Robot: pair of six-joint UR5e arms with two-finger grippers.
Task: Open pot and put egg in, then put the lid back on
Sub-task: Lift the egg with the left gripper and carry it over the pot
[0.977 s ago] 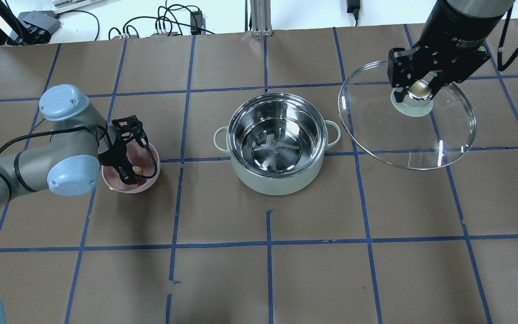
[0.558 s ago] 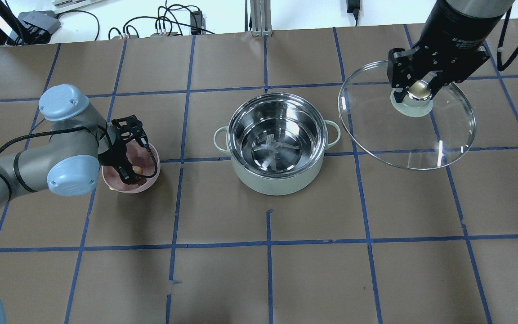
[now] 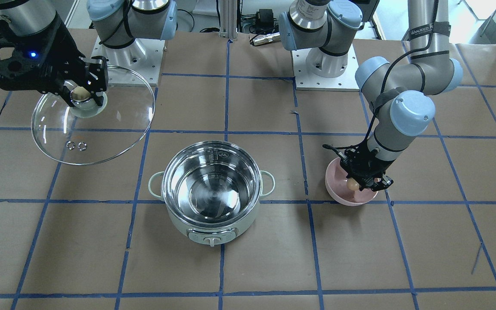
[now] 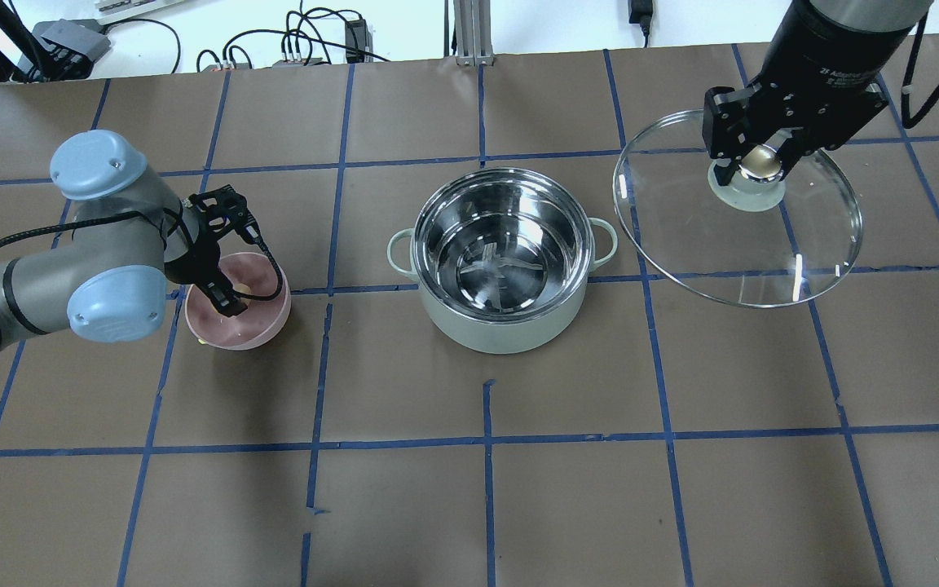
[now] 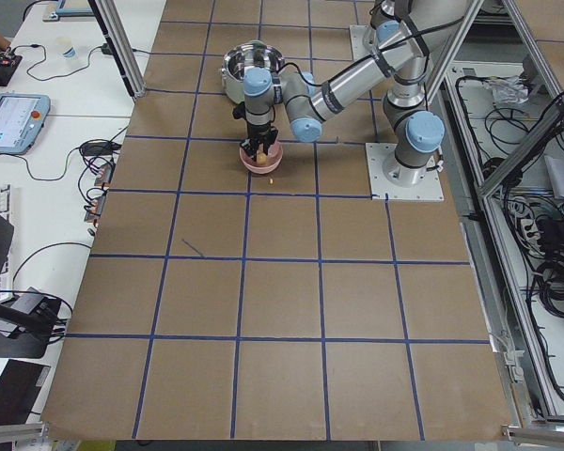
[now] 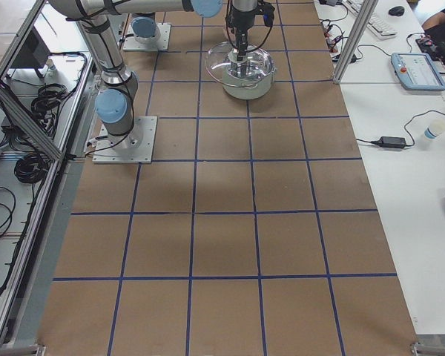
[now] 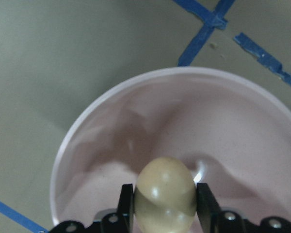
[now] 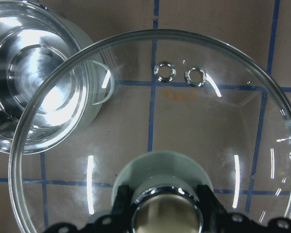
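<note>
I will release the light-brown egg from my left gripper above the shiny steel bottom inside the mint-green pot [image 3: 221, 196].
The mint-green pot [image 4: 502, 261] stands open mid-table, its steel inside empty; it also shows in the front view [image 3: 212, 193]. My right gripper [image 4: 759, 159] is shut on the beige knob of the glass lid [image 4: 730, 236] and holds it in the air to the right of the pot, seen through the glass in the right wrist view [image 8: 155, 121]. My left gripper [image 7: 165, 204] is shut on the light-brown egg [image 7: 165, 196], held just above the pink bowl [image 7: 223, 126]. The egg also shows in the front view [image 3: 352, 184].
The pink bowl [image 4: 253, 326] sits left of the pot on brown paper with a blue tape grid. A small yellowish bit [image 4: 203, 344] lies by the bowl's left rim. Cables and boxes [image 4: 298, 45] lie beyond the table's far edge.
My left arm has risen, lifting the egg from the bowl's bottom. The right arm and the lid have not moved.
</note>
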